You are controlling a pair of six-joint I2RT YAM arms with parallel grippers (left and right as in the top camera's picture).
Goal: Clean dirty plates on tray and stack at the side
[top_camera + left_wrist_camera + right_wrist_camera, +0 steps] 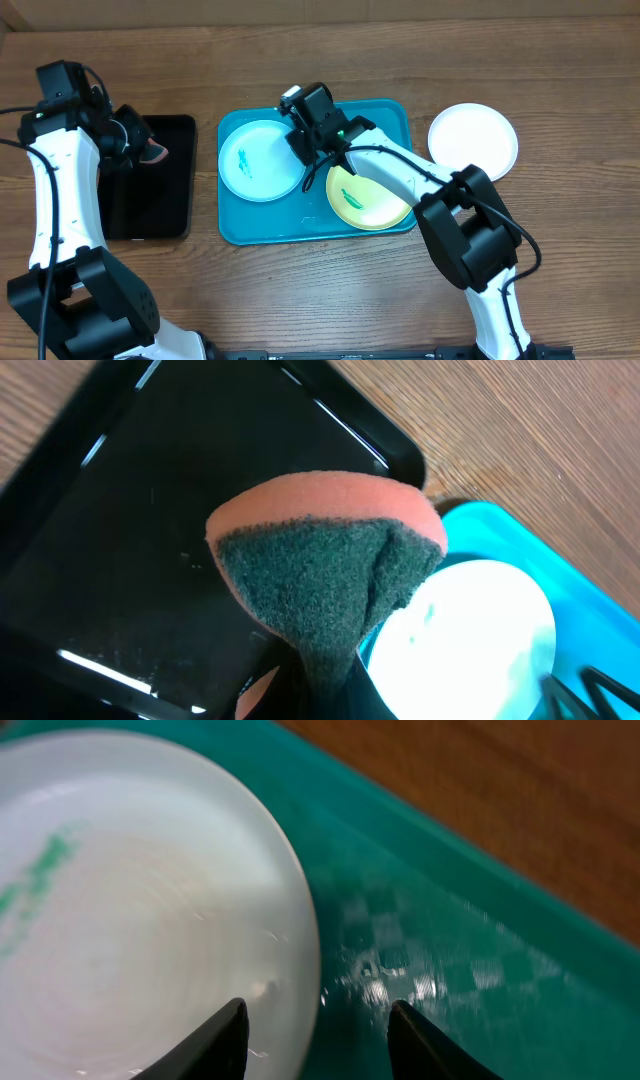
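Note:
The robot's left gripper needs to release the sponge on the black tray's bottom point(163, 192) point(226, 602), toward the side facing the turquoise tray.
The turquoise tray point(385, 112) holds a pale blue plate point(255, 165) with teal smears on its left and a yellow-green plate point(375, 205) with a smear on its right. A white plate point(473, 140) lies on the table to the right of the tray. My right gripper point(310, 150) is open, low over the pale blue plate's right rim point(150, 900), one finger over the plate and one over the tray floor point(430, 920). My left gripper point(140, 150) is shut on an orange sponge with a dark green scouring face point(320, 570), above the black tray point(150, 510).
A black rectangular tray point(150, 215) lies on the wooden table left of the turquoise tray. My right arm crosses over the yellow-green plate. Bare wood point(330, 290) runs along the front.

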